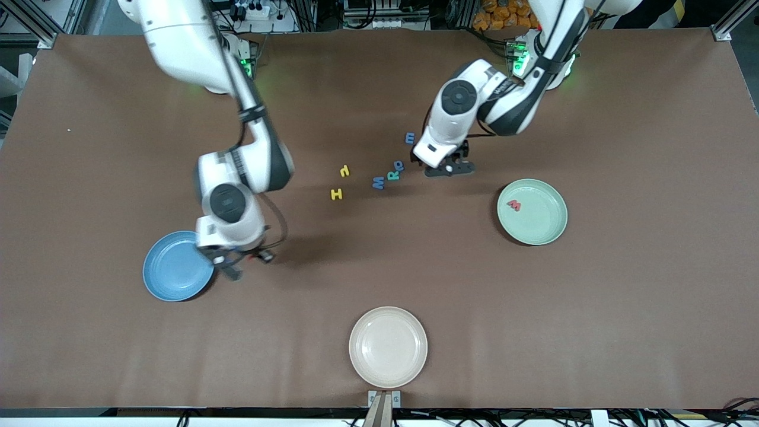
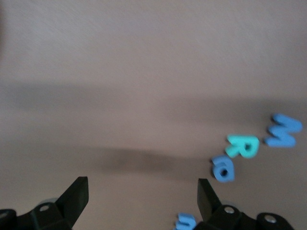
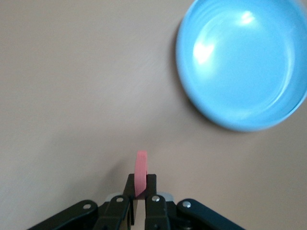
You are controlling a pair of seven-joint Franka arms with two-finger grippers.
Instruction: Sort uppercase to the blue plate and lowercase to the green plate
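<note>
The robot's right gripper will release the red foam letter inside the blue plate's half farther from the loose letters point(image 1: 163, 277) point(image 3: 261, 34).
My right gripper point(image 1: 232, 271) point(image 3: 141, 184) hangs over the table beside the blue plate point(image 1: 175, 273) point(image 3: 242, 62). It is shut on a red foam letter point(image 3: 141, 170), seen edge-on. The blue plate holds nothing. My left gripper point(image 1: 449, 169) point(image 2: 142, 196) stands open and low over the table beside the loose letters. Uppercase blue M point(image 1: 378, 182) point(image 2: 283, 130), teal R point(image 1: 392, 174) point(image 2: 243, 146) and yellow H point(image 1: 336, 193) lie mid-table. Lowercase lie there too: a blue round letter point(image 1: 399, 165) point(image 2: 223, 168), blue m point(image 1: 410, 138) point(image 2: 184, 221), a yellow one point(image 1: 344, 171). A red w point(image 1: 513, 205) lies in the green plate point(image 1: 542, 222).
A cream plate point(image 1: 388, 347) sits near the table's edge closest to the front camera, midway along it, with nothing in it. The blue plate is toward the right arm's end and the green plate toward the left arm's end.
</note>
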